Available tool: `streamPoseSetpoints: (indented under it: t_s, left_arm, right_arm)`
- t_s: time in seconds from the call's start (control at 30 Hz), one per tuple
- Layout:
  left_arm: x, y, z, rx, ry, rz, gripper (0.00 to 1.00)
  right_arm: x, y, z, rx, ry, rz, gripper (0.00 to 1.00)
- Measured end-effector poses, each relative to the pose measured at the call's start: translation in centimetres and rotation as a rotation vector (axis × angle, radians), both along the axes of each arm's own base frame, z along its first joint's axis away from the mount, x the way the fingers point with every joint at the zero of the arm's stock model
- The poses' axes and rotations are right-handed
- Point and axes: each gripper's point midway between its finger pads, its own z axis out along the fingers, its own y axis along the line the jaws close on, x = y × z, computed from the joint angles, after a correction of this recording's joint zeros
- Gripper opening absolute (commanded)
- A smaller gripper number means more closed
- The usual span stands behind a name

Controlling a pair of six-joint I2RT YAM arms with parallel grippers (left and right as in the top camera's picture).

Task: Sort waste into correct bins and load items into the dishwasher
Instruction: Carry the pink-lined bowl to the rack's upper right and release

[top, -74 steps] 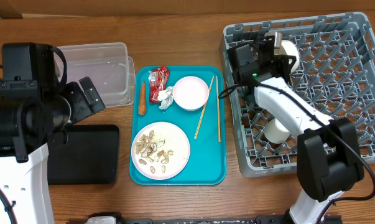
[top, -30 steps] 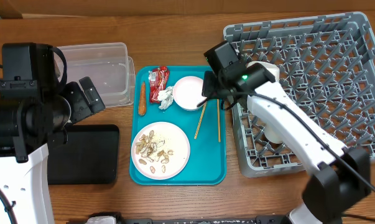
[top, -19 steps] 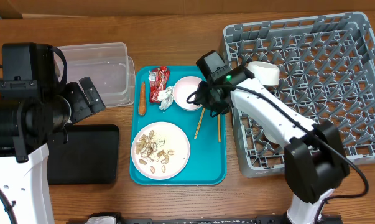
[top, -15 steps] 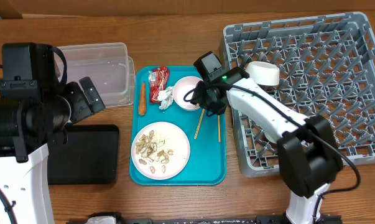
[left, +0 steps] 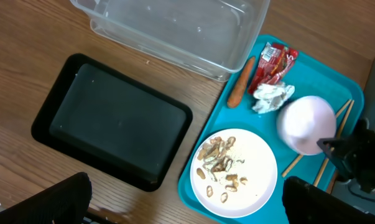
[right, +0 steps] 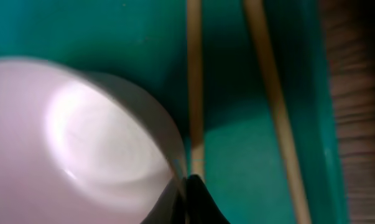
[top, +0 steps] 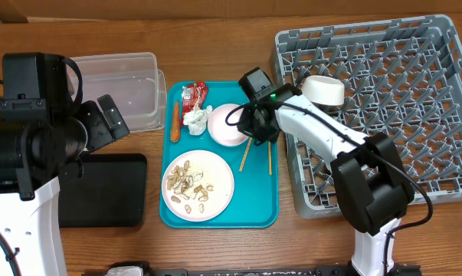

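Observation:
My right gripper has the pale pink bowl to place. It will let go of that bowl in the grey dish rack (top: 380, 75), past the white bowl from the teal tray.
My right gripper (top: 250, 127) is shut on the rim of the pale pink bowl (top: 227, 126), which is tipped up on the teal tray; the right wrist view shows the rim pinched between the jaws (right: 190, 186). Two chopsticks (top: 250, 147) lie beside the bowl. The red wrapper (top: 194, 96), white tissue (top: 196, 117) and carrot piece (top: 175, 123) lie at the tray's far left. A white plate (top: 198, 184) carries beige shell scraps. The clear tub (top: 123, 84) and black tray (top: 100, 192) are at the left. My left gripper (left: 187, 205) is open, above them.
The grey dish rack (top: 384, 107) fills the right side and holds a white bowl (top: 324, 90) near its far left corner. The teal tray (top: 270, 207) sits between the bins and the rack, close to the rack's left wall.
My right arm left a white bowl in the rack, came left to the tray, shut on the pink bowl's rim and tipped it. The tissue shifted a little left. The left arm is still.

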Motion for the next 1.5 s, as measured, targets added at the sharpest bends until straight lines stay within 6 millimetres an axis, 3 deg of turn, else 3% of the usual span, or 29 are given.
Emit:
streamPoseSetpoints:
  t_s: [0.13, 0.27, 0.37, 0.43, 0.5, 0.73, 0.87, 1.1, 1.2, 1.37, 1.5]
  left_arm:
    - [0.0, 0.0, 0.0, 0.0, 0.0, 0.0, 1.0]
    - [0.0, 0.0, 0.0, 0.0, 0.0, 0.0, 1.0]
    - [0.0, 0.0, 0.0, 0.0, 0.0, 0.0, 1.0]
    - [0.0, 0.0, 0.0, 0.0, 0.0, 0.0, 1.0]
    - [0.0, 0.0, 0.0, 0.0, 0.0, 0.0, 1.0]
    - [0.0, 0.0, 0.0, 0.0, 0.0, 0.0, 1.0]
    - [0.0, 0.0, 0.0, 0.0, 0.0, 0.0, 1.0]
    - [0.0, 0.0, 0.0, 0.0, 0.0, 0.0, 1.0]
    - [0.0, 0.0, 0.0, 0.0, 0.0, 0.0, 1.0]
    - [0.1, 0.0, -0.1, 0.0, 0.003, 0.0, 1.0]
    - [0.1, 0.0, -0.1, 0.0, 0.003, 0.0, 1.0]
  right_arm:
    - [0.7, -1.4, 2.4, -0.031, -0.065, 0.032, 0.04]
    - [2.3, -1.9, 8.4, -0.038, -0.246, 0.109, 0.04]
    - [3.4, -3.6, 13.8, -0.108, -0.42, 0.124, 0.04]
    - [4.2, -6.1, 17.0, -0.221, -0.532, 0.08, 0.04]
    - [5.1, -10.0, 20.2, -0.407, -0.639, -0.017, 0.04]
    - [5.3, -23.9, 26.1, -1.057, -0.714, -0.352, 0.04]
    - [4.1, -29.7, 26.8, -1.27, -0.615, -0.449, 0.04]
    - [3.3, -36.2, 24.6, -1.402, -0.417, -0.487, 0.04]
    - [3.6, -37.0, 23.4, -1.398, -0.379, -0.477, 0.04]
    - [5.5, -36.7, 21.7, -1.386, -0.374, -0.428, 0.04]
    - [6.9, -36.6, 18.9, -1.419, -0.301, -0.321, 0.04]
